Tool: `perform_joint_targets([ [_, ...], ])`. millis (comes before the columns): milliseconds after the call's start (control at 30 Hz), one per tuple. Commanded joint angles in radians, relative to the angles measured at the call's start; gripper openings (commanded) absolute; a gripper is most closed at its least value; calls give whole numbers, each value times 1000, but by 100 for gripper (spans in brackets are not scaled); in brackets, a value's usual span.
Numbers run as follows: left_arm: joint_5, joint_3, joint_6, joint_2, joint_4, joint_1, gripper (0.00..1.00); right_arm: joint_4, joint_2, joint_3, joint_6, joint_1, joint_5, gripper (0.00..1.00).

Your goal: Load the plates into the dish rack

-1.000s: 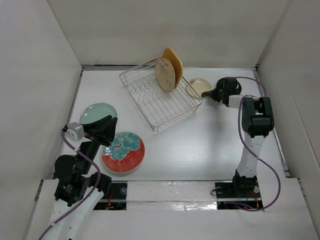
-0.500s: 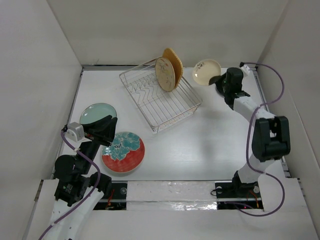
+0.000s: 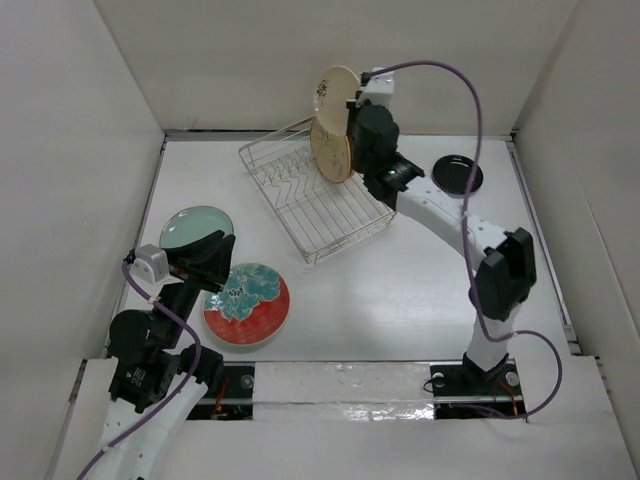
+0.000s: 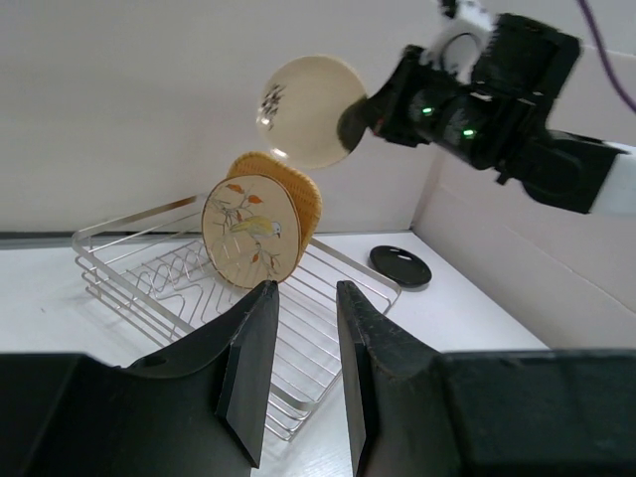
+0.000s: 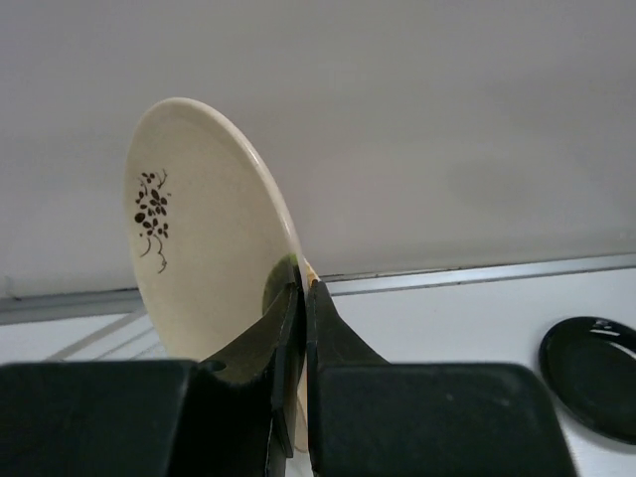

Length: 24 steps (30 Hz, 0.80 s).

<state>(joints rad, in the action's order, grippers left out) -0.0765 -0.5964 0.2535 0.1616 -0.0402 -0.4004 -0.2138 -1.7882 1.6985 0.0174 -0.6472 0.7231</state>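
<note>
Next, the right gripper releases the small cream plate in the dish rack (image 3: pixel 320 160), against the beige bird-painted plate's open side.
My right gripper (image 3: pixel 352 100) is shut on the rim of the small cream plate (image 3: pixel 335 88), which it holds on edge in the air above the dish rack's (image 3: pixel 300 205) far end. In the right wrist view the fingers (image 5: pixel 288 328) pinch the cream plate (image 5: pixel 199 238). A beige speckled plate (image 3: pixel 330 150) stands in the rack, with a woven wicker basket (image 4: pixel 303 194) behind it. The small black plate (image 3: pixel 457 175) lies to the right of the rack. The pale teal plate (image 3: pixel 192 225) and red flowered plate (image 3: pixel 247 303) lie by my left gripper (image 3: pixel 207 258), which is open and empty.
White walls close in the table on the left, back and right. The right arm (image 3: pixel 440 215) stretches across the table's back right, over the rack's right corner. In the left wrist view the rack (image 4: pixel 328 318) lies ahead of the left gripper (image 4: pixel 303 288).
The right arm has swung left from the back right corner, carrying the cream plate up over the rack. The black plate now shows. The left arm has not moved.
</note>
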Motion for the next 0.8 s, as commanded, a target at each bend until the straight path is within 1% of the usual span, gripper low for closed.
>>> perform_joint_targets([
  [0, -12, 0, -5, -7, -47, -6, 27, 37, -130, 181, -250, -43, 174, 0],
  [67, -12, 1, -7, -7, -47, -6, 27, 67, -213, 243, -289, -68, 183, 0],
  [133, -12, 0, -7, -10, -46, -6, 27, 65, -258, 301, -342, -81, 208, 0],
  [267, -9, 0, -5, -11, -44, -6, 27, 50, -333, 346, -410, -101, 226, 0],
  [433, -9, -2, -7, -11, -44, -6, 28, 59, -388, 348, -418, -101, 222, 0],
  [600, -9, 0, -7, -7, -43, -6, 27, 54, -428, 313, -407, -101, 214, 0],
  [767, -9, 0, -7, -4, -43, -6, 27, 57, -487, 329, -409, -101, 213, 0],
])
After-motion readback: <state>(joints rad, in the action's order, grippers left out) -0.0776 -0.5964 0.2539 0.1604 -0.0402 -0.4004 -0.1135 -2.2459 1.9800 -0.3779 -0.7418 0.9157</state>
